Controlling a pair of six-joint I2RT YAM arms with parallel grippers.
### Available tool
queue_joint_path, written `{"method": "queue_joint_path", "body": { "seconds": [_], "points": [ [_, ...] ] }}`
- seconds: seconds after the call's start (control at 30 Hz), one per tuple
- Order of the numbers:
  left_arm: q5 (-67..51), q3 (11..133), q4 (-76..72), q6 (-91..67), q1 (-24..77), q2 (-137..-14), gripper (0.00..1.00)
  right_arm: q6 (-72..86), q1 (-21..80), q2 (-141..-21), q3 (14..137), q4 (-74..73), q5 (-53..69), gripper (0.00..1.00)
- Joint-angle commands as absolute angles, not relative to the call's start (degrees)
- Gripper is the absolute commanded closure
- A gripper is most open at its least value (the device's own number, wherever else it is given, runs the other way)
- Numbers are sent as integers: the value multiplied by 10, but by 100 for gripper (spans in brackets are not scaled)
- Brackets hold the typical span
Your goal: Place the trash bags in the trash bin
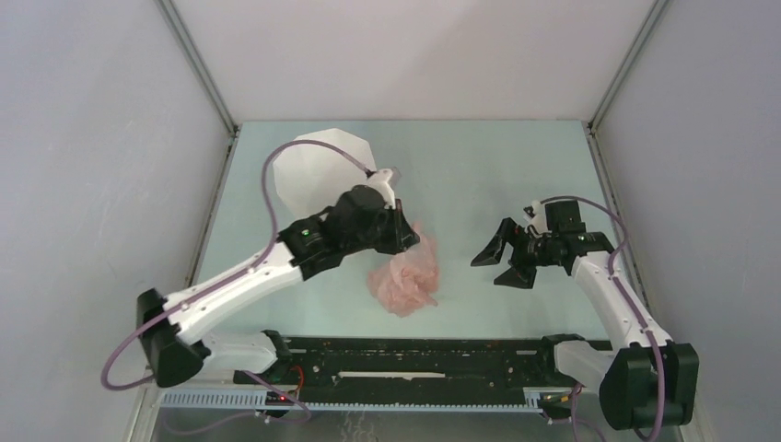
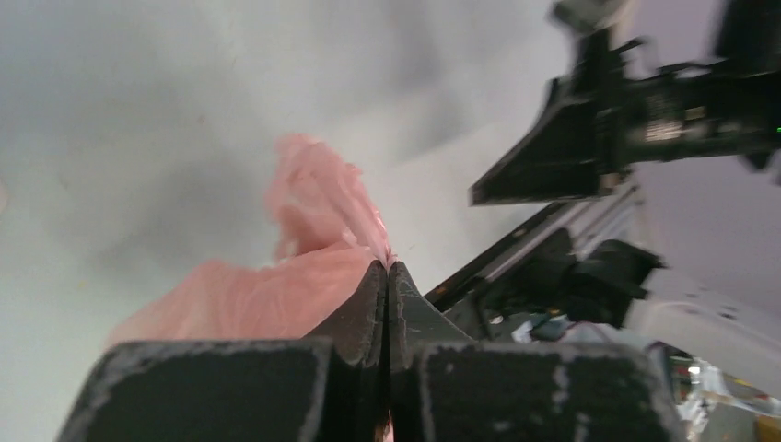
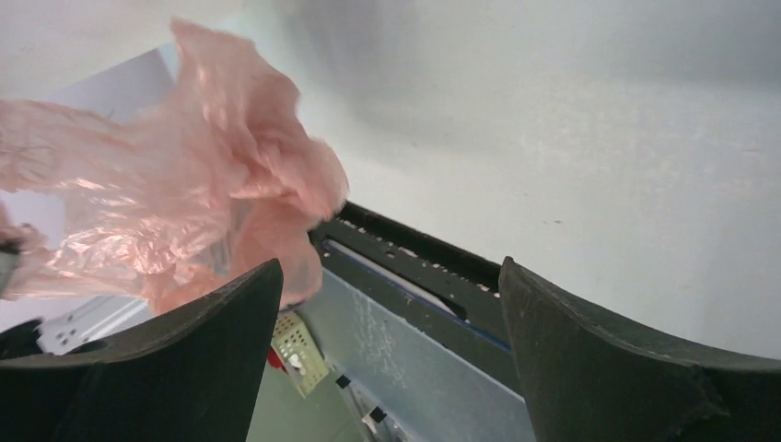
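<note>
The trash bag hangs crumpled from the left gripper alone, so the right gripper will take its loose lower side [image 1: 429, 293], and then both should lift and spread it.
The pale-pink trash bag [image 1: 407, 274] hangs crumpled over the middle of the table. My left gripper [image 1: 405, 235] is shut on its upper edge; in the left wrist view the pink film [image 2: 285, 285] comes out between the closed fingertips of my left gripper [image 2: 388, 269]. The white faceted trash bin [image 1: 318, 166] stands behind the left arm at the back left. My right gripper [image 1: 490, 264] is open and empty, to the right of the bag. In the right wrist view the bag [image 3: 175, 203] hangs beyond the left finger of my right gripper [image 3: 391, 276].
A black rail [image 1: 414, 354] runs along the table's near edge between the arm bases. Grey walls close in the table on the left, back and right.
</note>
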State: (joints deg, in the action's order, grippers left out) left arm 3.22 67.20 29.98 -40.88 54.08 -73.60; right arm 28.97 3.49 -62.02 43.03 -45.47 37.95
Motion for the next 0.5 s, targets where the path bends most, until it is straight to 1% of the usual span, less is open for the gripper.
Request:
{"method": "queue_joint_path", "body": {
  "seconds": [0.0, 0.07, 0.17, 0.33, 0.4, 0.47],
  "points": [
    [-21, 613, 156, -387, 527, -663, 100, 321, 41, -587, 415, -407, 461, 5],
    [-23, 595, 123, -394, 523, -640, 100, 357, 52, -578, 391, -379, 489, 7],
    [-30, 586, 94, -400, 519, -625, 100, 432, 95, -553, 353, -309, 522, 8],
    [-56, 600, 62, -401, 511, -633, 100, 533, 160, -500, 333, -249, 479, 3],
    [-64, 605, 53, -407, 511, -639, 100, 567, 171, -507, 322, -223, 467, 3],
    [-70, 610, 47, -415, 510, -647, 100, 606, 179, -526, 305, -187, 471, 6]
  ]
}}
